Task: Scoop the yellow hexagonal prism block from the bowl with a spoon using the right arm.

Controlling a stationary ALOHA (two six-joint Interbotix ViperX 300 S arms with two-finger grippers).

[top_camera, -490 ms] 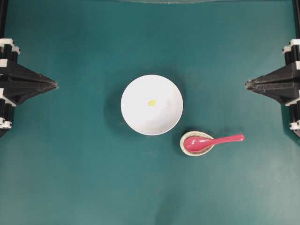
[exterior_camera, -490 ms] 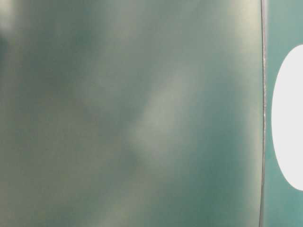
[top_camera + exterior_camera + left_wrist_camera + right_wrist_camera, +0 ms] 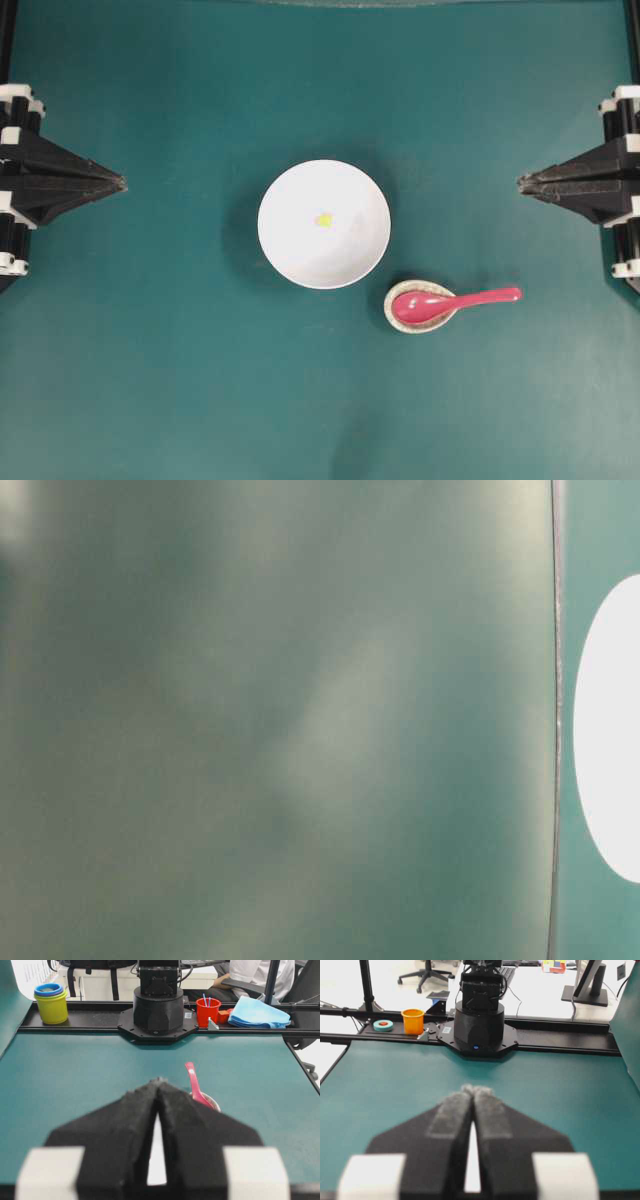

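I should next grip the pink-red spoon's handle (image 3: 471, 299) with my right gripper, near the spoon's scoop, just outside the speckled dish's rim.
The white bowl (image 3: 323, 224) sits at the middle of the green table, with the tiny yellow hexagonal prism block (image 3: 323, 220) lying inside it. The pink-red spoon (image 3: 450, 301) rests with its scoop in a small speckled dish (image 3: 420, 306) to the bowl's lower right, handle pointing right; the left wrist view shows the spoon (image 3: 194, 1086) past the fingers. My left gripper (image 3: 121, 183) is shut at the left edge, and my right gripper (image 3: 521, 182) is shut at the right edge. Both are empty and far from bowl and spoon. The table-level view shows only a sliver of the bowl (image 3: 610, 730).
Beyond the table's far edge the left wrist view shows a yellow cup (image 3: 51, 1004), a red cup (image 3: 207, 1011) and a blue cloth (image 3: 258, 1012). The right wrist view shows an orange cup (image 3: 412, 1021) and the opposite arm's base (image 3: 479, 1027).
The right gripper has edged slightly toward the table's middle. Bowl, block and spoon have not moved, and the left gripper has edged slightly toward the table's middle.
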